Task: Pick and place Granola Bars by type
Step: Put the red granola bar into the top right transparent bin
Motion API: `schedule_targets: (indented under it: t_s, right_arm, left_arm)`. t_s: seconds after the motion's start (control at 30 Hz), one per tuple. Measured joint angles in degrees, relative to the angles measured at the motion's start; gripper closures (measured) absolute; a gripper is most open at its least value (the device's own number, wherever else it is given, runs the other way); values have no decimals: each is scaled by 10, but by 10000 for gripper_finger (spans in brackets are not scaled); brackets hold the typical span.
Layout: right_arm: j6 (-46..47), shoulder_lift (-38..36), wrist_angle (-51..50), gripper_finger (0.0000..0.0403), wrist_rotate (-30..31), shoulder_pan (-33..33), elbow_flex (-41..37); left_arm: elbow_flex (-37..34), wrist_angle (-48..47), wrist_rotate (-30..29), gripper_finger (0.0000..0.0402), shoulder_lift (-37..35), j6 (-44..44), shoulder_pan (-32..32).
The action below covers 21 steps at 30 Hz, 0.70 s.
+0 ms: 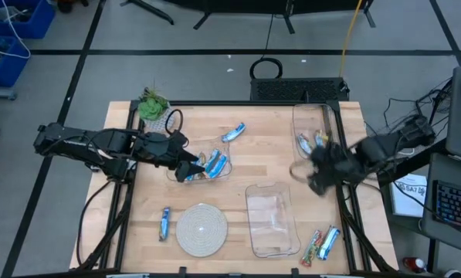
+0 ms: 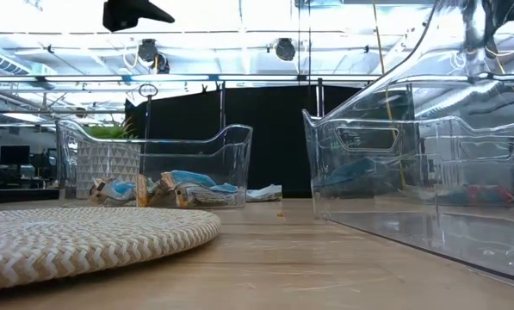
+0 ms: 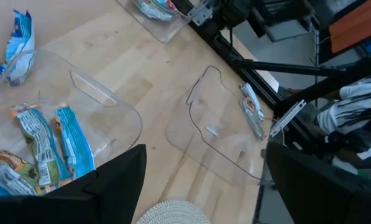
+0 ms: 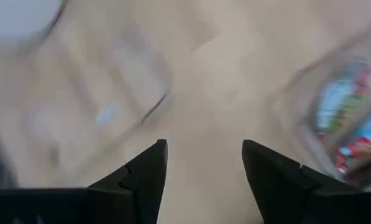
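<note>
The multicoloured bar (image 1: 310,249) lies beside the blue bar, close to the large empty clear bin. My right gripper goes to it next and grabs it.
Several blue bars (image 1: 211,164) lie in a small clear bin (image 1: 224,174) at mid-table, also seen in the left wrist view (image 3: 54,143) and the low view (image 2: 183,191). My left gripper (image 1: 190,168) hovers open over that bin's left end, its fingers (image 3: 120,180) wide apart and empty. A second bin at the far right (image 1: 311,116) holds multicoloured and blue bars (image 1: 311,141) (image 4: 350,124). My right gripper (image 1: 315,179) (image 4: 204,149) is open and empty beside that bin's near end. Loose bars lie flat on the table: a blue one far of centre (image 1: 234,133), a blue one near the left (image 1: 165,222), and a pair at the near right (image 1: 323,243).
A round woven plate (image 1: 201,229) sits at the near edge, with a large empty clear bin (image 1: 271,220) to its right. A potted plant (image 1: 154,108) stands at the far left corner. Bare wood lies between the bins. Cables and a keyboard lie beyond the right edge.
</note>
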Motion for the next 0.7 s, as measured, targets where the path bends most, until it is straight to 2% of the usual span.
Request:
schedule_targets:
  t_s: [0.13, 0.3, 0.53, 0.7]
  right_arm:
    - [-101, 24, 41, 206, -33, 116, -8]
    - [-184, 70, 99, 206, -15, 236, -26]
    - [-286, 146, 186, 198, -11, 326, -54]
    - [-326, 197, 284, 205, -45, 344, -102]
  left_arm:
    - [0, 0, 0, 66, 0, 12, 0]
    - [0, 0, -3, 66, 0, 1, 0]
    - [0, 0, -20, 66, 0, -6, 0]
    - [0, -1, -20, 66, 0, -8, 0]
